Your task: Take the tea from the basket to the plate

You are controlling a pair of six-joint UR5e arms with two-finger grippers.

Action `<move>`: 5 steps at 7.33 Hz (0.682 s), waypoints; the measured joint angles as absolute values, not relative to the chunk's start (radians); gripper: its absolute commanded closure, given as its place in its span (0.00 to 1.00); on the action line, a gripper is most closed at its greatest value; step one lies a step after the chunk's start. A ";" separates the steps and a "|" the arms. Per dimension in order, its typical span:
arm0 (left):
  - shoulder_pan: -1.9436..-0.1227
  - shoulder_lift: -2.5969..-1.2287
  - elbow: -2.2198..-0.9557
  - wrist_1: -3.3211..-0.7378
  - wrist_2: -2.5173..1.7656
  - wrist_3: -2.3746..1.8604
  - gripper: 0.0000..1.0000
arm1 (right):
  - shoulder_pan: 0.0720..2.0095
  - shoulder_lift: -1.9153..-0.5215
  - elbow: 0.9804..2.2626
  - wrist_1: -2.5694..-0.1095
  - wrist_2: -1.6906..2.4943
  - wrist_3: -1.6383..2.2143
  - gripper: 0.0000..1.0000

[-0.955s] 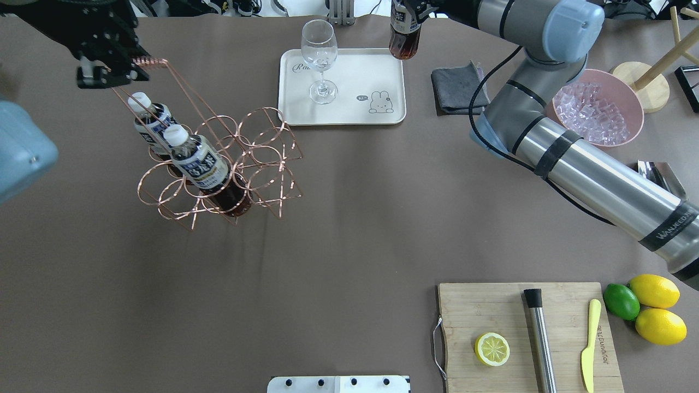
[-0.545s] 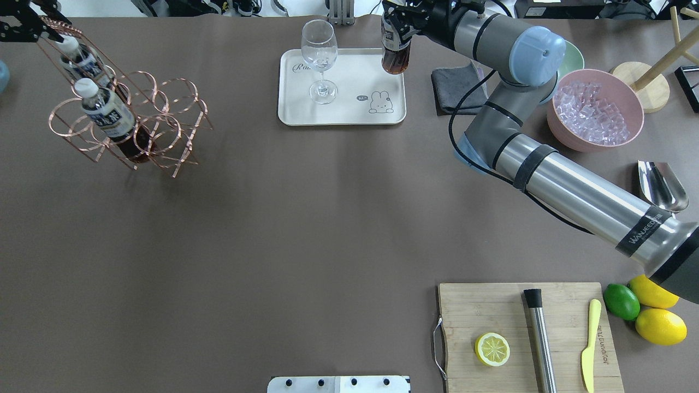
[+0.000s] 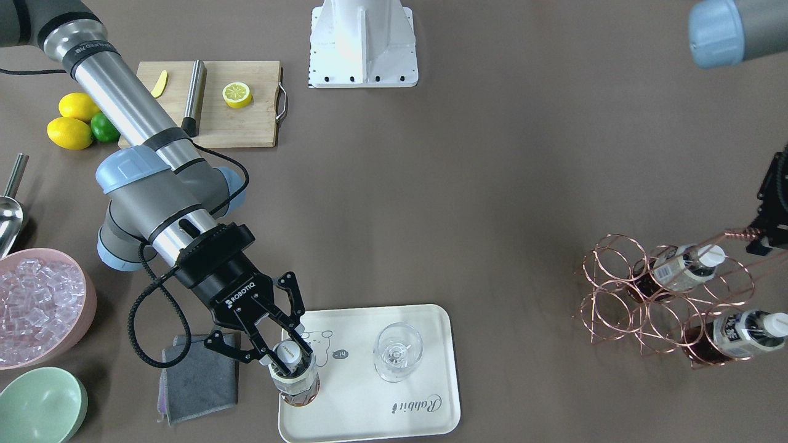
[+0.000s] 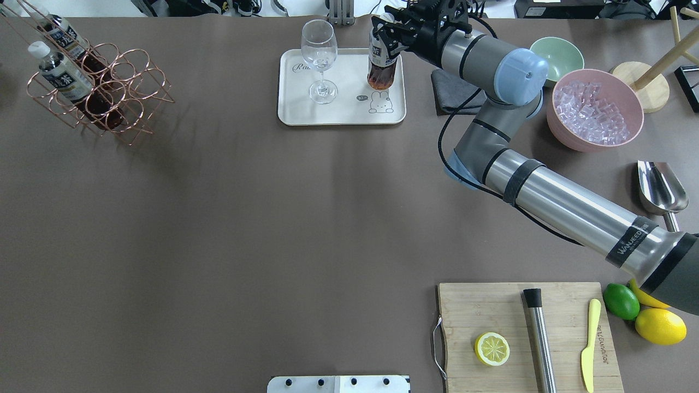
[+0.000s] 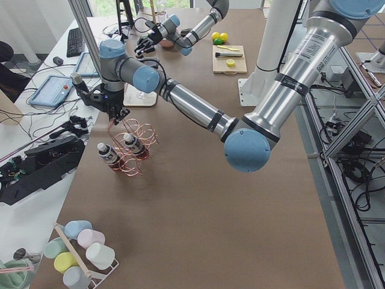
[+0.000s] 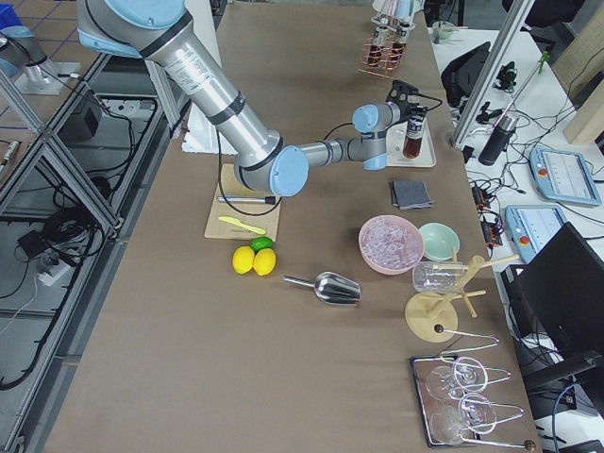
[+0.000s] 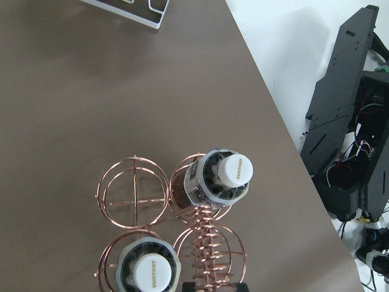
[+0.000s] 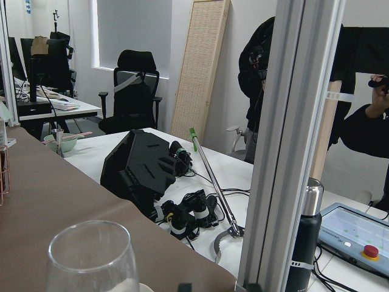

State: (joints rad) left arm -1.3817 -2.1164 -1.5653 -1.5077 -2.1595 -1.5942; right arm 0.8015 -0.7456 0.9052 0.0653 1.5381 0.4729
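My left gripper will let go of the copper wire basket on the bare table [image 7: 120,117] close to the corner of the white rack.
My right gripper [image 3: 287,359] is shut on the neck of a tea bottle [image 3: 300,386] and holds it upright over the cream plate [image 3: 369,418], next to the rabbit drawing. In the overhead view the tea bottle [image 4: 380,71] stands at the right end of the plate [image 4: 338,112], under the right gripper [image 4: 382,39]. My left gripper [image 3: 762,237] is shut on the coiled handle of the copper wire basket [image 3: 665,295]. The basket [image 4: 98,82] is at the table's far left corner and carries two more tea bottles. I cannot tell whether it rests on the table.
A stemmed glass [image 4: 319,60] stands on the plate's left half. A grey cloth [image 4: 456,90], a green bowl [image 4: 557,54] and a pink bowl of ice [image 4: 595,109] lie right of the plate. A cutting board [image 4: 524,333], a scoop [image 4: 661,188] and lemons are at the near right.
My left gripper has carried the basket to the far left corner. My right gripper has moved the tea bottle left and down, from beyond the plate's edge to over the plate.
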 measured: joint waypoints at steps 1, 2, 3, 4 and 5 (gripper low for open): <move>-1.410 -2.138 -1.513 -1.523 -2.163 -1.571 1.00 | 0.791 -0.746 0.901 0.078 1.529 0.496 1.00; -1.435 -2.158 -1.477 -1.528 -2.163 -1.568 1.00 | 0.779 -0.748 0.894 0.092 1.518 0.508 1.00; -1.463 -2.168 -1.455 -1.528 -2.163 -1.571 1.00 | 0.772 -0.748 0.888 0.100 1.512 0.514 1.00; -1.485 -2.170 -1.427 -1.529 -2.163 -1.582 1.00 | 0.768 -0.748 0.885 0.103 1.510 0.516 0.85; -1.505 -2.170 -1.393 -1.533 -2.160 -1.600 1.00 | 0.766 -0.749 0.884 0.103 1.510 0.517 0.18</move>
State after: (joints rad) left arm -1.5052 -2.1698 -1.3930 -1.5329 -2.1598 -1.6005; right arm 0.7665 -0.7485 0.8843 0.1030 1.5099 0.5167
